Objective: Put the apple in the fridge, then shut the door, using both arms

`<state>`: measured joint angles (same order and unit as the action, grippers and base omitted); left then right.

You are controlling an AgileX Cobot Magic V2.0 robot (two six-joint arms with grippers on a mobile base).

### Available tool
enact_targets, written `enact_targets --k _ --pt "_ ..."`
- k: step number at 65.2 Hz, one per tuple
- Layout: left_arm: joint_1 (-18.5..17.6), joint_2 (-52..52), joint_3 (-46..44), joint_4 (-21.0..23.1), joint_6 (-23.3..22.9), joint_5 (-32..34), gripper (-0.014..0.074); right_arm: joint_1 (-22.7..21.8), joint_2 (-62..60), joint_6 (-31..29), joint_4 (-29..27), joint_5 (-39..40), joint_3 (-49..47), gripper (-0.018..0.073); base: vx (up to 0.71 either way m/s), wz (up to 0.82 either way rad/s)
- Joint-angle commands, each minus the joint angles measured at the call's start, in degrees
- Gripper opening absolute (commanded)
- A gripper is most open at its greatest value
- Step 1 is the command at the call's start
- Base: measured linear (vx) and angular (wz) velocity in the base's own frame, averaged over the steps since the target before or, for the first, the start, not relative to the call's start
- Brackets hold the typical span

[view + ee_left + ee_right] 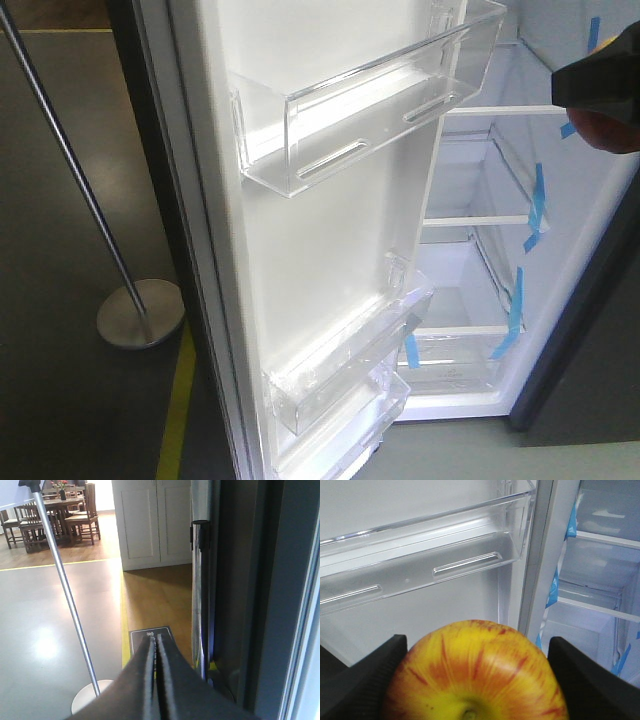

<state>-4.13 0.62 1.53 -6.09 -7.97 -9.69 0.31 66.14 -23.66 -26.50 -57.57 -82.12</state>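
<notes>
My right gripper is to release the apple in the upper clear door bin (425,57) (476,522), at the end of the bin nearest the white shelves.
A red and yellow apple (475,675) fills the bottom of the right wrist view, and my right gripper (476,641) is shut on it, one black finger on each side. The exterior view shows this gripper (598,75) at the top right edge with the apple (610,132) under it, in front of the fridge's (470,300) open white interior. The door (330,240) stands open to the left, its white inner face and clear bins toward me. My left gripper (154,638) is shut on nothing, low beside the door's dark grey outer face (265,605).
A clear door bin (420,570) hangs just ahead of the apple, with white shelves (600,607) and blue tape (552,592) to its right. A chrome stanchion pole (65,590) on a round base (140,312) stands left of the door. A yellow floor line (178,400) runs alongside.
</notes>
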Motion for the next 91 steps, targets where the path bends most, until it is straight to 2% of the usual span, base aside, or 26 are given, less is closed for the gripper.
enact_targets --k 1,91 --pt "0.04 0.94 0.88 0.06 -0.36 4.09 -0.0008 -0.24 -1.17 -0.35 -1.46 3.82 -1.68 0.0179 0.00 0.00" --pt "0.04 0.94 0.88 0.06 -0.36 4.09 -0.0008 -0.24 -1.17 -0.35 -1.46 3.82 -1.68 0.0179 0.00 0.00"
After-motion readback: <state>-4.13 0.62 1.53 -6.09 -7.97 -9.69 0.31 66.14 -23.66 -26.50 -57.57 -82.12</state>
